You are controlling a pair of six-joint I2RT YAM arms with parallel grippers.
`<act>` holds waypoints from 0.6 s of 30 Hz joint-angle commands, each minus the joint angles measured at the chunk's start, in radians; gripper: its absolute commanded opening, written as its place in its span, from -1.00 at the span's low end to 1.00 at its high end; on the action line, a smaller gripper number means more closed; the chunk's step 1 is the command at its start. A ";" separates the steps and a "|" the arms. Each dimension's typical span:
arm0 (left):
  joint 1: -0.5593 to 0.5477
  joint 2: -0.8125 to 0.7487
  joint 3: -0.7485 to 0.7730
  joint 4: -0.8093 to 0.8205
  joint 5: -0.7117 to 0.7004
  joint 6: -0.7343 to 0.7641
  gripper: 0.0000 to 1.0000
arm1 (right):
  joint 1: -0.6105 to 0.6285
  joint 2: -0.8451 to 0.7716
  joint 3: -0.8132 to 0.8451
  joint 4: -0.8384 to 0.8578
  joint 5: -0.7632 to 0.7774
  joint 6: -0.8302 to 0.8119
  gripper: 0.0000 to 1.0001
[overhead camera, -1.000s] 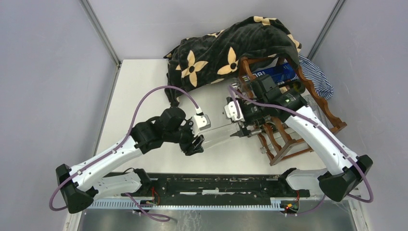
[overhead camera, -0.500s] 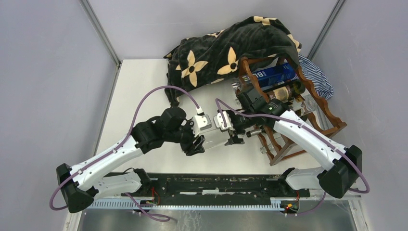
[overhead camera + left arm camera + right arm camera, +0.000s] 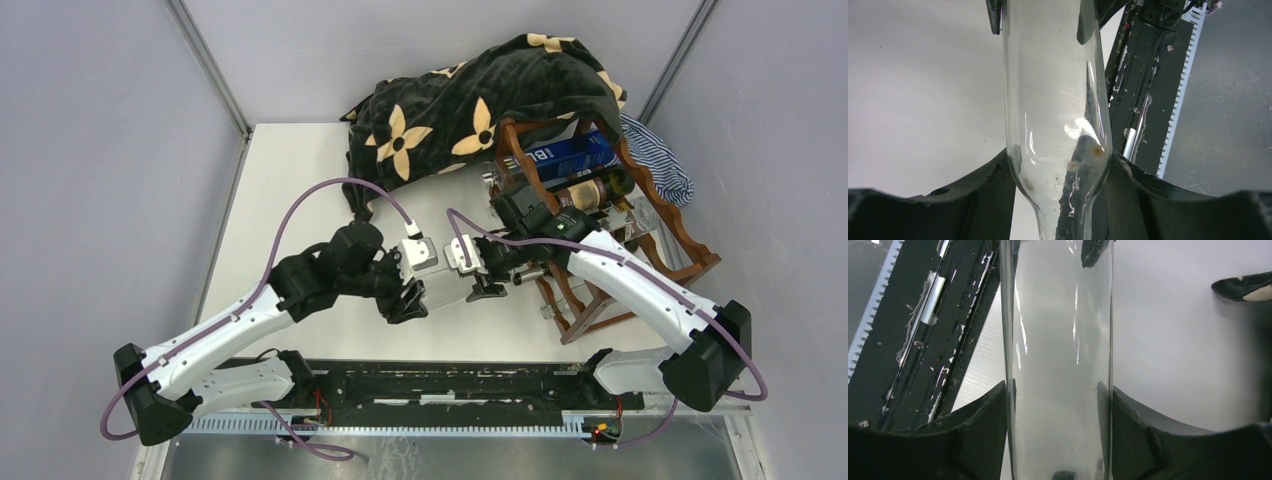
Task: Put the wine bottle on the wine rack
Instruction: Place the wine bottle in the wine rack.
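The robot's left gripper is holding the wine bottle's wide shoulder, too far forward to slide the bottle's body into the wine rack, so it should take the wine bottle's neck (image 3: 1064, 227).
A clear glass wine bottle (image 3: 447, 288) lies level above the table, held between my two grippers. My left gripper (image 3: 405, 300) is shut on its shoulder, where the body narrows to the neck; in the left wrist view both fingers press the glass (image 3: 1053, 100) around the gripper (image 3: 1058, 170). My right gripper (image 3: 486, 284) is shut on the bottle's body (image 3: 1058, 330), its pads touching both sides (image 3: 1058, 405). The dark reddish-brown wine rack (image 3: 690, 245) stands to the right, just behind the right arm.
The rack holds a blue box (image 3: 572, 155) and a dark bottle (image 3: 592, 190). A black flower-patterned blanket (image 3: 480, 100) drapes over the rack's back; a striped cloth (image 3: 662, 165) lies behind it. A black rail (image 3: 450, 385) runs along the near edge.
My right gripper moved left, away from the rack, and came round the bottle's body. The left gripper and bottle barely moved. Little differs in the last half second.
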 commanded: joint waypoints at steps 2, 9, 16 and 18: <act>0.004 -0.027 0.011 0.160 0.072 -0.078 0.11 | 0.005 -0.024 0.061 -0.062 -0.061 -0.070 -1.00; 0.064 -0.073 -0.032 0.077 0.153 -0.064 0.86 | -0.009 -0.074 0.052 -0.113 -0.044 -0.131 -1.00; 0.146 -0.028 -0.034 -0.022 0.300 -0.013 0.70 | -0.032 -0.077 0.053 -0.117 -0.042 -0.129 -1.00; 0.150 -0.012 -0.025 -0.032 0.319 -0.017 0.66 | -0.035 -0.076 0.051 -0.107 -0.022 -0.116 -1.00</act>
